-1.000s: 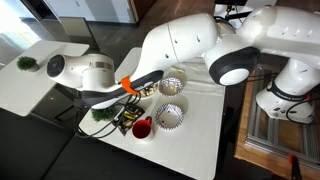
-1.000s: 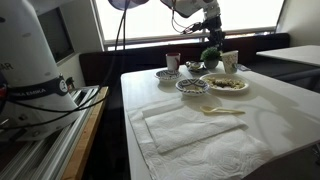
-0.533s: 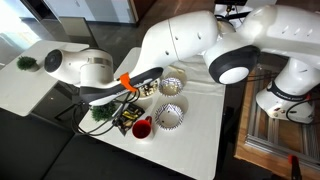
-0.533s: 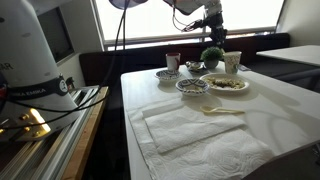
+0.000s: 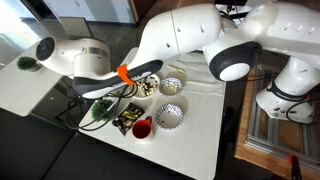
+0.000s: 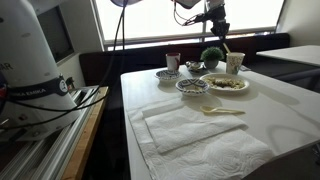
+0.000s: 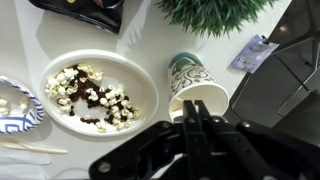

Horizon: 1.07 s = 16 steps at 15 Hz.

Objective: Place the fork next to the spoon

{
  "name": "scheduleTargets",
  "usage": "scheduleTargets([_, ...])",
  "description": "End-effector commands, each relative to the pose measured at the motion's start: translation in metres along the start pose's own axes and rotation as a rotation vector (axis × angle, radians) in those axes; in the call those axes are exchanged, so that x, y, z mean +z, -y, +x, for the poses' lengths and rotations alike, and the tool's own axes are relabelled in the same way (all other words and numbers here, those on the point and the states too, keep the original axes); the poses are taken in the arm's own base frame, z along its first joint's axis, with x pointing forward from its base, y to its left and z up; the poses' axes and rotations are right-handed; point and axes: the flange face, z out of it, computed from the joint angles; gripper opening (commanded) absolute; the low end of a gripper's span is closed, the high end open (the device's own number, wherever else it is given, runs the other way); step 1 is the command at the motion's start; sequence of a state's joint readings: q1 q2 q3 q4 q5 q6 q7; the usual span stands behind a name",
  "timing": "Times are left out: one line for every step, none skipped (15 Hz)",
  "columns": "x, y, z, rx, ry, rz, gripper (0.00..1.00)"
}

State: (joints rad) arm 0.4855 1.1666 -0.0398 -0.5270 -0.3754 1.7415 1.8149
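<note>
My gripper is to put the fork down next to the pale spoon, close to the patterned popcorn bowl (image 5: 166, 73) (image 7: 41, 139).
My gripper (image 6: 218, 30) hangs high over the far end of the table, above a paper cup (image 6: 234, 62). Its fingers (image 7: 192, 112) are pressed shut. A thin pale utensil (image 6: 223, 46) hangs from them, its tip just above the cup (image 7: 196, 86); the fingers hide the utensil in the wrist view. A pale spoon (image 6: 222, 110) lies beside a white cloth (image 6: 190, 128) nearer the camera. It also shows at the wrist view's left edge (image 7: 30, 148).
A white plate of food (image 6: 228, 84) (image 7: 100, 92) sits beside the cup. Patterned bowls (image 6: 192, 86) (image 5: 170, 117), a red mug (image 5: 142, 128) and a small green plant (image 6: 211, 56) (image 7: 215, 12) crowd the far end. The table edge (image 6: 125, 100) runs beside the robot base.
My gripper has risen straight up from just over the cup and plant, staying shut, with the thin utensil coming up under it. Nothing on the table has moved.
</note>
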Motion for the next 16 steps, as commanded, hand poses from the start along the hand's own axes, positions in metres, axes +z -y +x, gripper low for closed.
scheduleTargets([-0.033, -0.001, 0.013, 0.030, 0.045, -0.012, 0.01])
scheduleTargets([-0.042, -0.001, 0.015, 0.029, 0.054, -0.013, 0.01])
scheduleTargets([-0.050, -0.002, 0.017, 0.032, 0.059, -0.010, 0.01])
scheduleTargets([-0.059, -0.002, 0.020, 0.038, 0.064, -0.005, 0.01])
scheduleTargets([-0.070, -0.002, 0.023, 0.041, 0.074, 0.001, 0.01])
scheduleTargets([-0.078, -0.002, 0.026, 0.043, 0.085, 0.007, 0.01])
scheduleTargets([-0.087, -0.002, 0.031, 0.046, 0.095, 0.014, 0.01])
scheduleTargets([-0.096, -0.003, 0.035, 0.045, 0.103, 0.014, 0.01])
scheduleTargets([-0.101, -0.004, 0.040, 0.041, 0.111, 0.008, 0.01])
scheduleTargets([-0.106, -0.006, 0.046, 0.043, 0.103, -0.006, 0.01])
scheduleTargets([-0.110, -0.009, 0.053, 0.042, 0.101, -0.031, 0.01])
scheduleTargets([-0.112, -0.013, 0.061, 0.041, 0.095, -0.060, 0.01])
scheduleTargets([-0.113, -0.017, 0.069, 0.047, 0.093, -0.088, 0.01])
scheduleTargets([-0.114, -0.021, 0.078, 0.055, 0.075, -0.124, 0.01])
scheduleTargets([-0.116, -0.027, 0.087, 0.049, 0.082, -0.168, 0.01])
scheduleTargets([-0.117, -0.032, 0.095, 0.043, 0.086, -0.203, 0.01])
